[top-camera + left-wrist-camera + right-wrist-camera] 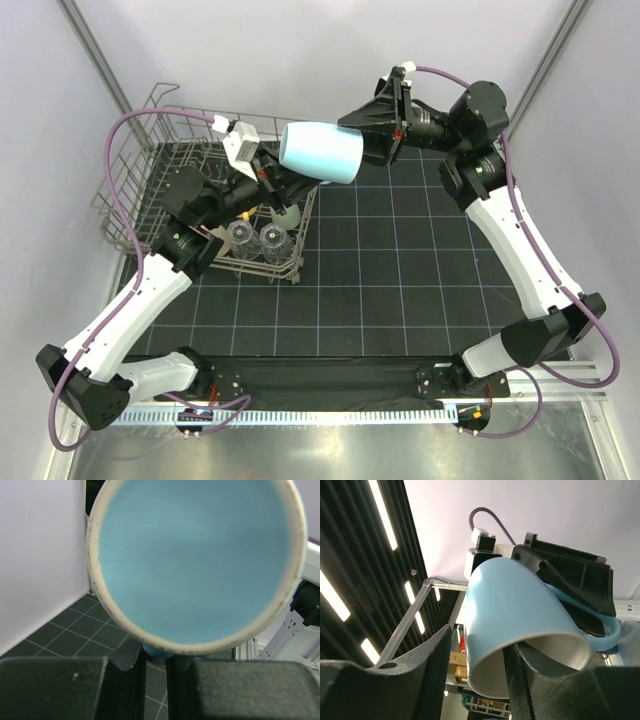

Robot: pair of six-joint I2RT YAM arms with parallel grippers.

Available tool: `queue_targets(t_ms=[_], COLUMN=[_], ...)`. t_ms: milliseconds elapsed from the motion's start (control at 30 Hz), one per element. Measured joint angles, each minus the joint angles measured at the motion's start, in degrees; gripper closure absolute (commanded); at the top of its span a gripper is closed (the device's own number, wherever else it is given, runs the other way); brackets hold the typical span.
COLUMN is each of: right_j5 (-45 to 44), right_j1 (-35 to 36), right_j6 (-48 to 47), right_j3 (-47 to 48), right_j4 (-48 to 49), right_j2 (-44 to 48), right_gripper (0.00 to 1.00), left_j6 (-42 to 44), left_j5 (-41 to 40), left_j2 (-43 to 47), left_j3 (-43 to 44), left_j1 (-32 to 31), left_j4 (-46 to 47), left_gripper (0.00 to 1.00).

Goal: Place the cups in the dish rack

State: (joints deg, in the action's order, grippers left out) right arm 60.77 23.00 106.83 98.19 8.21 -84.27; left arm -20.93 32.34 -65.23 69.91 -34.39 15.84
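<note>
My right gripper should pinch the mug's rim while my left gripper takes the mug's handle (611, 636) deeper, because the mug's base sits off-centre over my left gripper.
A light-blue mug (320, 152) hangs on its side in the air between both grippers, above the right edge of the dish rack (128, 190). My left gripper (266, 166) is shut on the mug's handle (612, 630); in the left wrist view the mug's base (195, 560) fills the frame, with the handle pinched at the left gripper (156, 655). My right gripper (480, 675) is open around the rim: one finger sits inside the mug (515, 615), while the other stands apart from its outer wall. Two clear tumblers (256, 238) and a mint-green cup (287, 213) sit in the rack.
The grey wire rack stands at the left of the black gridded mat (400, 260), close to the left wall. Both arms meet over the rack's right rim. The left gripper's black body (570, 575) lies just behind the mug in the right wrist view.
</note>
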Motion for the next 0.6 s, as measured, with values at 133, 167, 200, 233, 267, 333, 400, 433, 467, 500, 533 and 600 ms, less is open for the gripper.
queue_targets(t_ms=[133, 167, 200, 233, 267, 333, 400, 433, 467, 500, 533, 600], right_j5=[-0.15, -0.22, -0.33, -0.46, -0.61, -1.05, -1.57, -1.84, -2.16, -2.54, -2.93, -3.96], right_j1=[0.00, 0.00, 0.02, 0.02, 0.04, 0.22, 0.37, 0.57, 0.81, 1.09, 1.38, 1.95], right_j6=[-4.09, -4.98, -5.60, -6.51, -7.06, -8.28, -9.33, -9.62, -10.01, -10.23, -10.58, -10.14], right_j3=[1.77, 2.38, 2.91, 3.50, 3.85, 4.72, 5.11, 5.11, 5.11, 5.11, 5.11, 5.33], right_j4=[-4.98, -6.14, -7.08, -8.07, -8.72, -10.21, -10.97, -11.23, -11.58, -12.04, -12.33, -11.63], right_j2=[-0.44, -0.66, -0.83, -1.03, -1.18, -1.53, -1.77, -1.88, -2.01, -2.14, -2.32, -2.78], right_gripper=[0.53, 0.53, 0.53, 0.53, 0.54, 0.55, 0.60, 0.66, 0.70, 0.79, 0.83, 0.90], left_j6=[-0.15, -0.17, -0.22, -0.39, -0.81, -1.51, -2.45, -2.82, -3.15, -3.54, -3.85, -5.16], left_j5=[-1.66, -2.21, -2.73, -3.13, -3.61, -4.44, -5.33, -5.81, -6.23, -6.56, -6.80, -7.28], left_j2=[0.15, 0.13, 0.09, -0.02, -0.22, -0.85, -1.49, -1.81, -2.08, -2.34, -2.54, -2.95], left_j3=[0.00, 0.00, 0.02, 0.04, 0.11, 0.35, 0.44, 0.46, 0.46, 0.59, 0.79, 1.16], left_j1=[-0.13, -0.15, -0.15, -0.15, -0.15, -0.15, -0.17, -0.22, -0.28, -0.37, -0.37, -0.42], left_j4=[-2.03, -2.69, -3.34, -3.76, -4.02, -4.15, -4.13, -4.13, -4.11, -3.98, -3.98, -4.02], left_gripper=[1.00, 1.00, 1.00, 1.00, 1.00, 1.00, 1.00, 1.00, 1.00, 1.00, 1.00, 1.00])
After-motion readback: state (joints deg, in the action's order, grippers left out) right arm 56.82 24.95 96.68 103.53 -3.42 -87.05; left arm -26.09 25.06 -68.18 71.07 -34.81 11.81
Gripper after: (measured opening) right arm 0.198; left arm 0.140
